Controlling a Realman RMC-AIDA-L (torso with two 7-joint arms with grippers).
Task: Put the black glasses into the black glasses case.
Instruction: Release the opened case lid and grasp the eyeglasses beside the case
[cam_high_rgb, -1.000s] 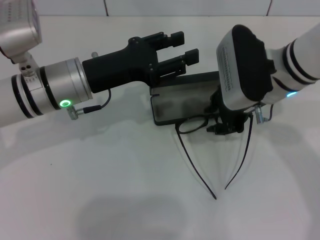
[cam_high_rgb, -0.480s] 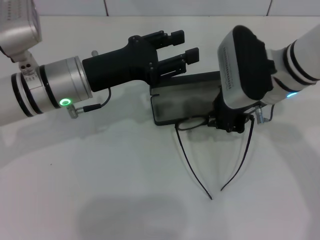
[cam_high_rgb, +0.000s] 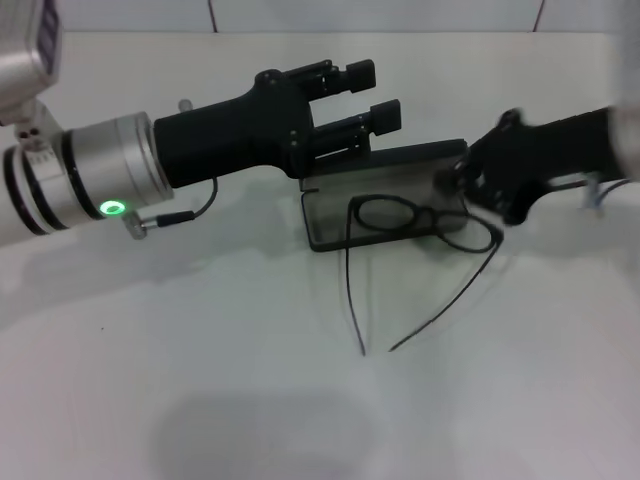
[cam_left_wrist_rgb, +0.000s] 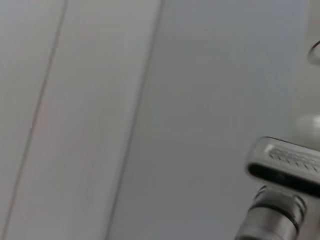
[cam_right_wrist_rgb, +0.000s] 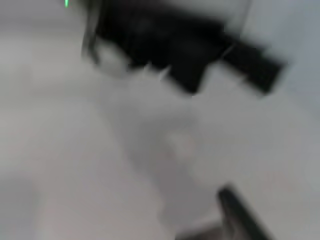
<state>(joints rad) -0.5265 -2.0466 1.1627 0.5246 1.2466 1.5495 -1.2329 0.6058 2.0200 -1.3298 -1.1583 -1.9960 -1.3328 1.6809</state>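
Note:
My right gripper should lift the glasses by their rim (cam_high_rgb: 441, 219) near the bridge to my left gripper, as their open arms reach over the front edge of the case.
The black glasses case (cam_high_rgb: 335, 228) lies open in the middle of the white table, with its lid (cam_high_rgb: 410, 158) raised at the back. The black glasses (cam_high_rgb: 392, 214) rest with only their left lens over the case's grey lining; the right lens juts out past its front right corner. Their two temple arms (cam_high_rgb: 352, 300) stretch out over the case's front edge onto the table. My left gripper (cam_high_rgb: 372, 92) is open and hovers just behind and above the lid. My right gripper (cam_high_rgb: 457, 184) is blurred at the case's right end, close above the glasses' right lens. I cannot tell whether it touches them.
The white table (cam_high_rgb: 200, 380) ends at a tiled wall at the back. The right wrist view is blurred and shows the left arm's dark gripper (cam_right_wrist_rgb: 185, 50). The left wrist view shows wall and part of the right arm (cam_left_wrist_rgb: 280, 165).
My right arm has swung up and to the right, off the glasses. The glasses have slid back so their left lens is over the case, with the right one still mostly outside it. The left arm has barely moved.

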